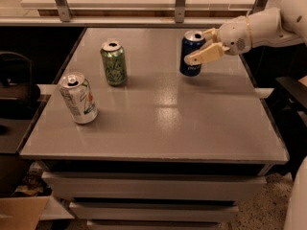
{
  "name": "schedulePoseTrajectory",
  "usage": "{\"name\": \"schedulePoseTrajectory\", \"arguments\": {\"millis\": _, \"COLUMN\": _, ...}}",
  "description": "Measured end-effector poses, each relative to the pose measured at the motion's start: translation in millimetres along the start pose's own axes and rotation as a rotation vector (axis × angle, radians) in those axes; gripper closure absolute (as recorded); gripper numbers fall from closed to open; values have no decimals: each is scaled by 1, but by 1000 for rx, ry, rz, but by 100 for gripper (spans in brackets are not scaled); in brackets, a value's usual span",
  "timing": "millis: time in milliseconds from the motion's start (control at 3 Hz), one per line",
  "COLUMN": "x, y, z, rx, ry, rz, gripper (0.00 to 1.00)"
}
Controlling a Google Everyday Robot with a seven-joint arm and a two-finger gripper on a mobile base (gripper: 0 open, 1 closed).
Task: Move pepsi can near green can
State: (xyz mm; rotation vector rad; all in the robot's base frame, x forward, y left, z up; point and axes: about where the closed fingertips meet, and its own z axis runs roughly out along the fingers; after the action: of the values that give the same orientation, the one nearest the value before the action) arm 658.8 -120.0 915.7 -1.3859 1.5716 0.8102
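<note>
Next, I let go of the pepsi can on the grey table [141,78] next to the green can, on the side facing my gripper.
The pepsi can [191,52], dark blue with a silver top, is held upright just above the grey table [158,114], right of the middle at the back. My gripper [200,46] reaches in from the right and is shut on the pepsi can, one finger in front of it and one behind. The green can [113,63], light green with darker swirls, stands upright at the back left, well to the left of the pepsi can.
A white and silver can with green and red marks [78,98] stands upright near the table's left edge. A rail with posts [180,3] runs behind the table. A dark chair [14,87] is at the left and a cardboard box [21,212] on the floor.
</note>
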Motion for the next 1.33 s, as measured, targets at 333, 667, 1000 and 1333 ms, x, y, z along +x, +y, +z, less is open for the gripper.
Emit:
{"name": "schedulePoseTrajectory", "arguments": {"millis": 333, "x": -11, "y": 9, "z": 25, "rx": -62, "ry": 2, "rz": -24, "gripper": 100}}
{"name": "schedulePoseTrajectory", "arguments": {"millis": 667, "x": -18, "y": 15, "z": 55, "rx": -126, "ry": 13, "rz": -50, "gripper": 100}}
{"name": "schedulePoseTrajectory", "arguments": {"millis": 1000, "x": -27, "y": 17, "z": 80, "rx": -175, "ry": 20, "rz": -74, "gripper": 100}}
{"name": "schedulePoseTrajectory", "arguments": {"millis": 1333, "x": -37, "y": 23, "z": 101, "rx": -221, "ry": 25, "rz": -99, "gripper": 100}}
